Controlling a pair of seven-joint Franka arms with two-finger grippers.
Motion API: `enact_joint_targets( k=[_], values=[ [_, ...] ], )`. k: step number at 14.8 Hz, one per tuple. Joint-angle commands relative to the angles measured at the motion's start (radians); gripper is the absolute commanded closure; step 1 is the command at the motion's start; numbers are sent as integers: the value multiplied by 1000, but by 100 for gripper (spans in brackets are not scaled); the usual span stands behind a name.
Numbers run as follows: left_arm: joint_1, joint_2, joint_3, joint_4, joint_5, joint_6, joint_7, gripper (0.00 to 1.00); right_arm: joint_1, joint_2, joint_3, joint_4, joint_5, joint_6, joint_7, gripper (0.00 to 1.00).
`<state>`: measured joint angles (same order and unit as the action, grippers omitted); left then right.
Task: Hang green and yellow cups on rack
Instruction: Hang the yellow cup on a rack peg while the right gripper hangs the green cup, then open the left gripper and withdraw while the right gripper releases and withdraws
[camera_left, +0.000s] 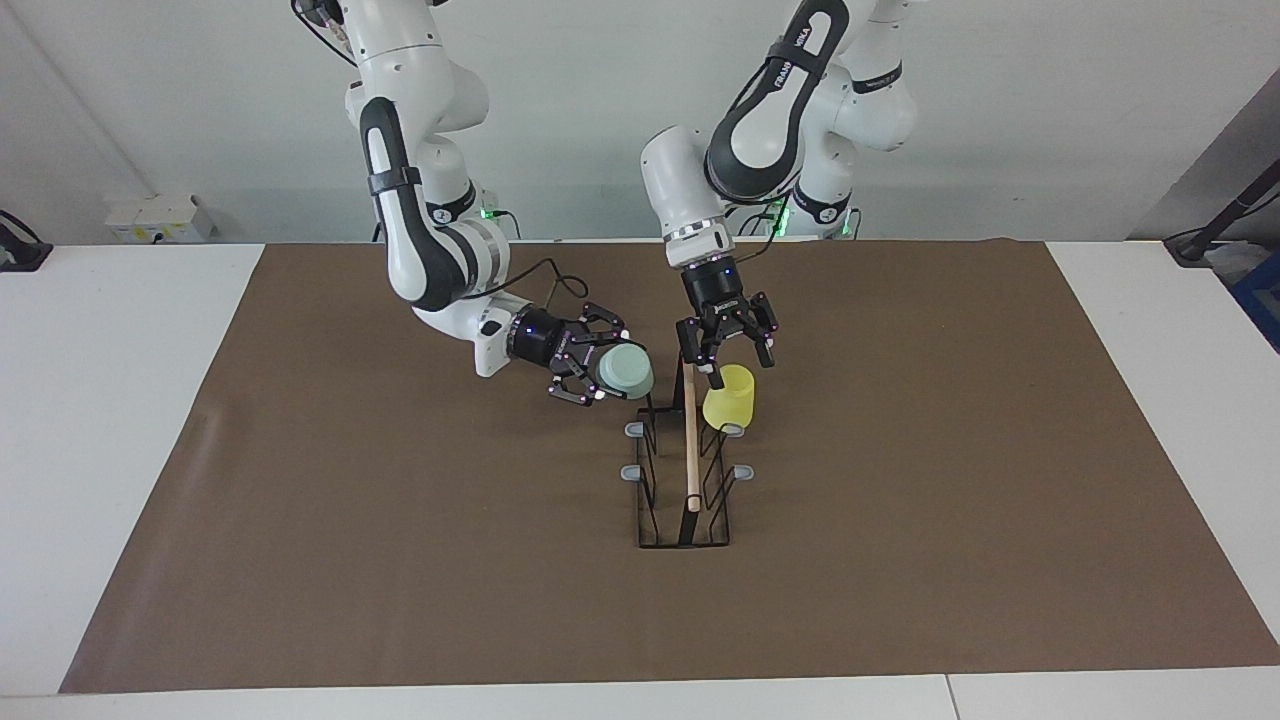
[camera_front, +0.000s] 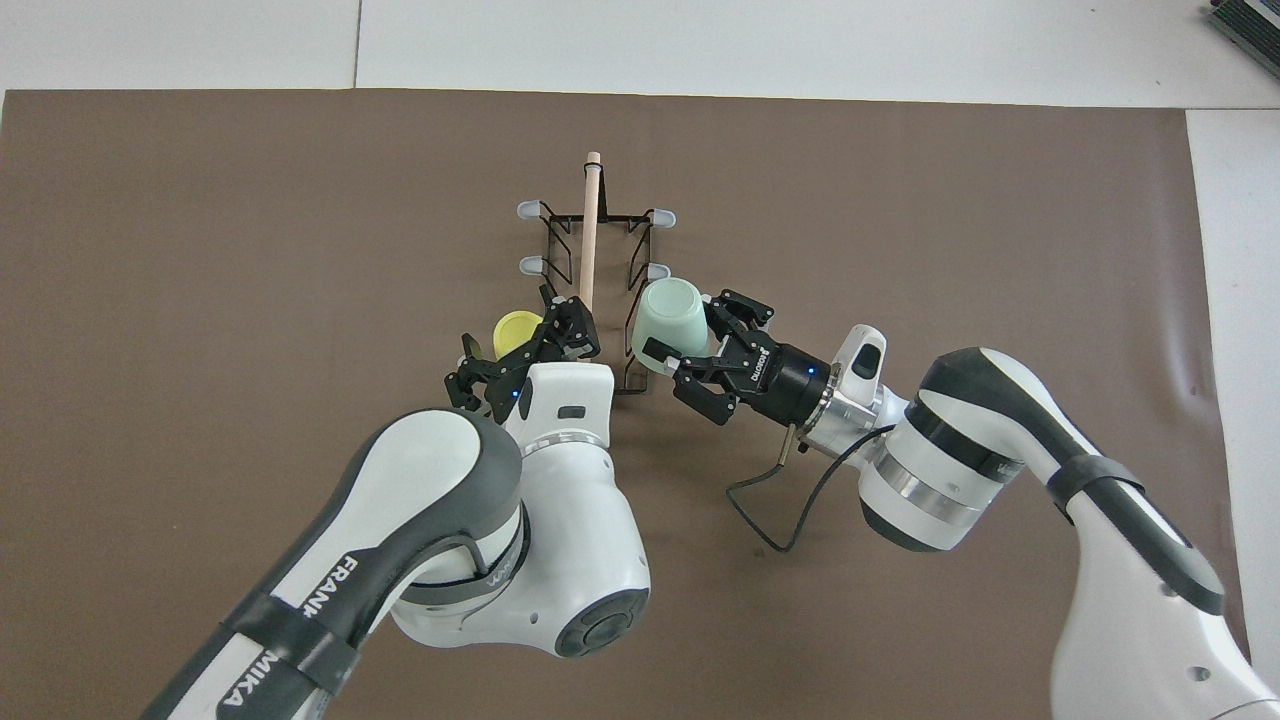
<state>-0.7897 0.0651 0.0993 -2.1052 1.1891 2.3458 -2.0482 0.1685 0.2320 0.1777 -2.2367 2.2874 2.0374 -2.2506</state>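
Note:
I should let go of the green cup with my right gripper on the rack's nearest peg (camera_front: 656, 348), across the rack's rod from the yellow cup.
The black wire rack (camera_left: 681, 500) with its wooden rod (camera_front: 590, 220) stands mid-table on the brown mat. The yellow cup (camera_left: 730, 398) hangs upside down on the prong nearest the robots, on the left arm's side; it also shows in the overhead view (camera_front: 514, 328). My left gripper (camera_left: 728, 350) is open just above the yellow cup and is not holding it. My right gripper (camera_left: 580, 368) is shut on the mint green cup (camera_left: 626, 372), tilted, at the nearest prong on the right arm's side. That prong is hidden by the green cup (camera_front: 668, 315).
The brown mat (camera_left: 400, 560) covers most of the white table. The other grey-tipped prongs (camera_front: 528, 210) carry nothing. A black cable (camera_front: 770, 500) loops from the right wrist over the mat. A white box (camera_left: 150, 215) sits at the table's edge by the wall.

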Motion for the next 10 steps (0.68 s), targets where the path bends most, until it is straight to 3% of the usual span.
enact_joint_targets(
  k=[1,10],
  values=[
    [62,-19,5,25,-118,62,210,0,23,7,5,2,59,-3,-61,100],
    [320,-47,3,62,-511,165,1003,0,34,46,2,2,69,47,-138,100]
  ],
)
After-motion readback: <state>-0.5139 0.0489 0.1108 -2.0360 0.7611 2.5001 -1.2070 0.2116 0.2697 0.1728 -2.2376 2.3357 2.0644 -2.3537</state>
